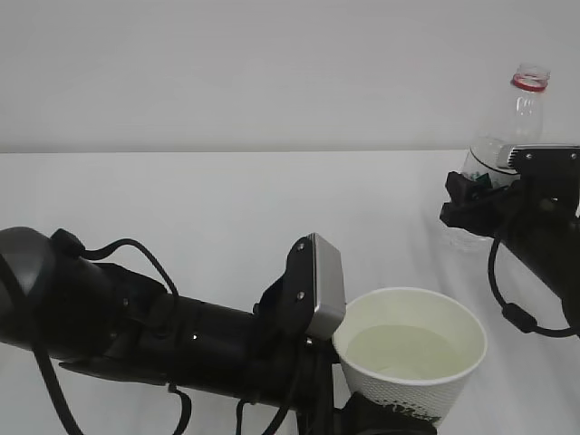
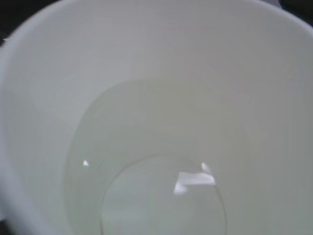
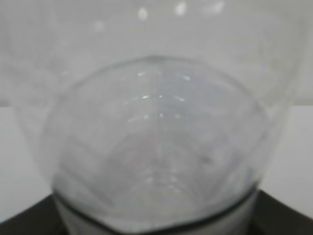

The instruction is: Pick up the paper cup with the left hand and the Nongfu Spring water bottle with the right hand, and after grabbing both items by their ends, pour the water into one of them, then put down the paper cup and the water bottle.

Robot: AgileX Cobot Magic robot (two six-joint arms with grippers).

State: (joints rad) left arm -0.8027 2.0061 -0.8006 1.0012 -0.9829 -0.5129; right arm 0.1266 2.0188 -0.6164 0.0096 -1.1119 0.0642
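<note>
Next, my right gripper sets the water bottle free upright on the white table (image 1: pixel 464 243) between the white plastic container and the wall.
The white plastic container (image 1: pixel 403 391) stands upright at the bottom of the exterior view, right of centre. Pale greenish water (image 1: pixel 408 349) lies in it. My left gripper (image 1: pixel 385 424) is shut on its lower part, with the fingers mostly cut off by the frame edge. In the left wrist view the container's inside (image 2: pixel 146 58) and the water (image 2: pixel 161 196) fill the frame. At the far right the clear Nongfu Spring water bottle (image 1: pixel 526 113) stands upright with its red neck ring on top. My right gripper (image 1: pixel 471 204) is shut on its lower half. The bottle (image 3: pixel 156 147) fills the right wrist view.
A white table (image 1: pixel 227 208) runs back to a plain white wall. My left arm, with its grey block (image 1: pixel 324 285) and cables, lies across the lower left. A black cable loop (image 1: pixel 507 308) hangs from the right arm near the container's rim.
</note>
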